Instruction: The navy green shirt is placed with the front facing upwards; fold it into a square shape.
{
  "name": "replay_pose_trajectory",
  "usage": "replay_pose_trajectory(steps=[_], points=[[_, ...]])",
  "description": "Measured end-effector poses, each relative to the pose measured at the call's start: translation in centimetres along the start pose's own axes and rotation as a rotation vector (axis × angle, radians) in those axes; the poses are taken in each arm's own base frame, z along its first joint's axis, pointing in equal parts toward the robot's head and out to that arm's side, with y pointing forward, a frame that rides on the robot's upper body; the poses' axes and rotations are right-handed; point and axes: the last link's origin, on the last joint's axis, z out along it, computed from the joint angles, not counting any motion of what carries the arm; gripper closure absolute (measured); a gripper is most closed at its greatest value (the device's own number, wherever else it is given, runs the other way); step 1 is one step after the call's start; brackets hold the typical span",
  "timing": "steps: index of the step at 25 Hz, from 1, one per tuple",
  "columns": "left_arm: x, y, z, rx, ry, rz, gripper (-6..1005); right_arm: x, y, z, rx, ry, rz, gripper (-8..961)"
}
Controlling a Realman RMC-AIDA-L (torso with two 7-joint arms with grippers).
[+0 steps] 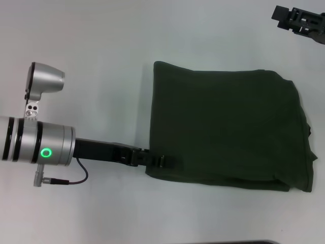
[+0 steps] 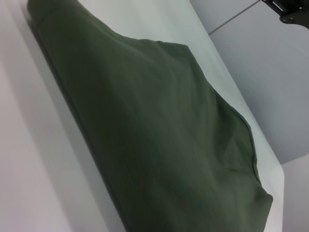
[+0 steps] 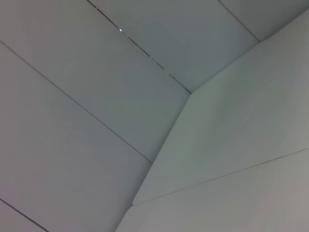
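Observation:
The folded shirt is off centre toward my right gripper's side, so next my left gripper grabs its folded edge (image 1: 151, 143) and pulls the shirt to the middle.
The navy green shirt (image 1: 228, 127) lies folded into a rough rectangle on the white table (image 1: 101, 51), right of centre. Its lettering and neck tag are hidden inside the folds. My left gripper (image 1: 161, 161) reaches in low from the left and touches the shirt's near-left corner. The left wrist view is filled by the shirt (image 2: 159, 130), seen from close by along its folded edge. My right gripper (image 1: 299, 20) hangs at the far right, well clear of the shirt; it also shows in the left wrist view (image 2: 289, 12).
The table (image 1: 228, 242) runs on well in front of the shirt. The right wrist view shows only plain grey wall (image 3: 231, 145) and floor panels (image 3: 96, 96). A black cable (image 1: 71, 180) hangs under my left wrist.

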Motion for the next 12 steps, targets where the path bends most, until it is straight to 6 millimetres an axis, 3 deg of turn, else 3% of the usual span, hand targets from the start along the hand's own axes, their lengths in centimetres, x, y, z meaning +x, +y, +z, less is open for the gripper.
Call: replay_pose_trajectory(steps=[12], points=[[0.12,0.22,0.52,-0.013,-0.01,-0.006,108,-0.07,0.01,0.0,0.0,0.0,-0.001,176]])
